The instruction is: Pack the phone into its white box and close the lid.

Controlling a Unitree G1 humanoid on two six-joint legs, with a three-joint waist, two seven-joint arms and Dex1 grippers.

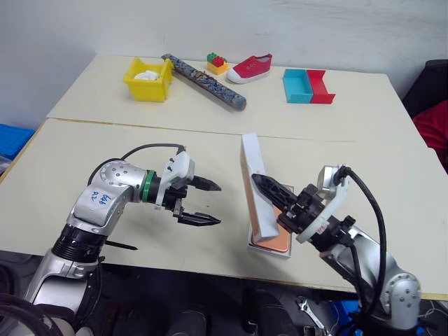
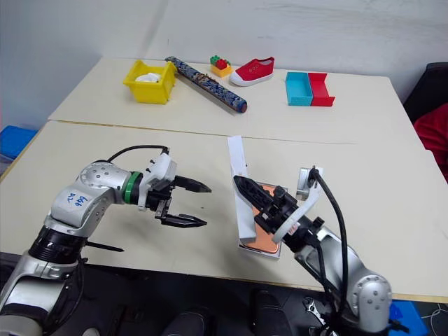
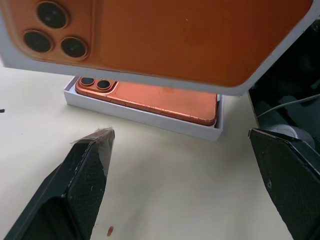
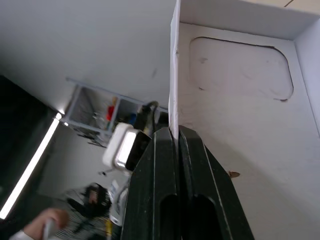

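Next, my right gripper lets go of the lid on the white box's open top [image 1: 264, 215], askew toward my left gripper.
The orange phone [image 3: 150, 97] lies camera side up inside the white box [image 3: 145, 117], near the table's front edge [image 1: 269, 250]. Just above it the lid [image 1: 253, 175] stands tilted on its long edge, its orange phone picture [image 3: 165, 40] facing my left arm. My right gripper [image 1: 257, 180] is shut on the lid's side wall; the right wrist view shows its fingers [image 4: 165, 165] pinching that wall, with the lid's all-white inside [image 4: 240, 100] beside them. Left of the lid, my left gripper [image 1: 218, 204] hangs open and empty above the table, pointing at the lid.
On the far table stand a yellow bin [image 1: 148, 80], a patterned tube [image 1: 204, 81], toy bricks [image 1: 217, 64], a red shoe [image 1: 250, 68] and joined blue and red bins [image 1: 308, 85]. Bare tabletop lies between them and the box.
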